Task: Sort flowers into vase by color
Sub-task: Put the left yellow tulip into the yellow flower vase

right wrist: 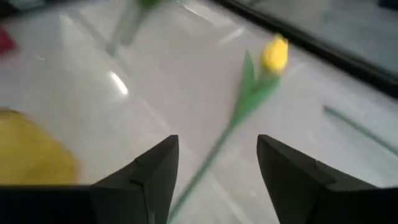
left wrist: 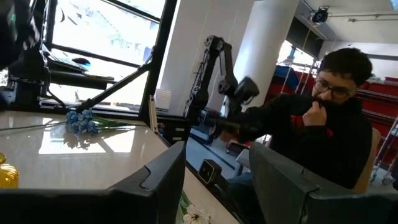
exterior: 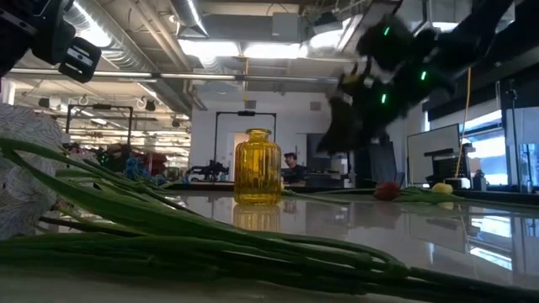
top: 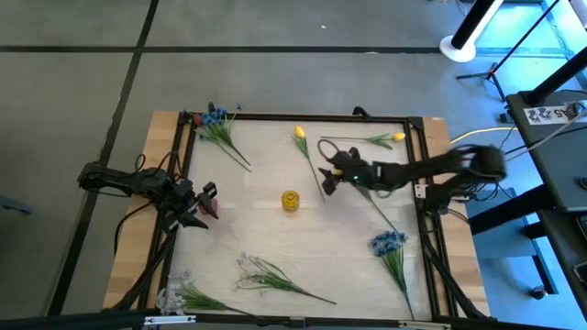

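Observation:
Next, I close my right gripper on the lower part of the stem [top: 317, 181] [right wrist: 180, 204] of the yellow tulip that is nearer the vase, well below its leaves.
A yellow glass vase [top: 290, 201] stands mid-table. My right gripper [top: 328, 176] hangs open above the stem [right wrist: 214, 155] of a yellow tulip [top: 300, 134]. In the right wrist view that stem runs between the two fingers, and the bloom [right wrist: 275, 53] lies ahead of them. The low view shows this gripper [exterior: 354, 118] raised off the table. A second yellow tulip [top: 397, 137] lies by the far right corner. A red bud [exterior: 386, 191] lies right of the vase. Blue blooms [top: 215, 119] [top: 389, 242] and white sprigs [top: 261, 272] lie flat. My left gripper [left wrist: 217, 186] waits open at the left edge.
The table has a raised dark frame [top: 417, 124] along its edges. More white sprigs [top: 179, 295] lie at the near left corner, filling the low view's foreground. A person [left wrist: 317, 124] sits beyond the table's edge in the left wrist view. Bare tabletop surrounds the vase.

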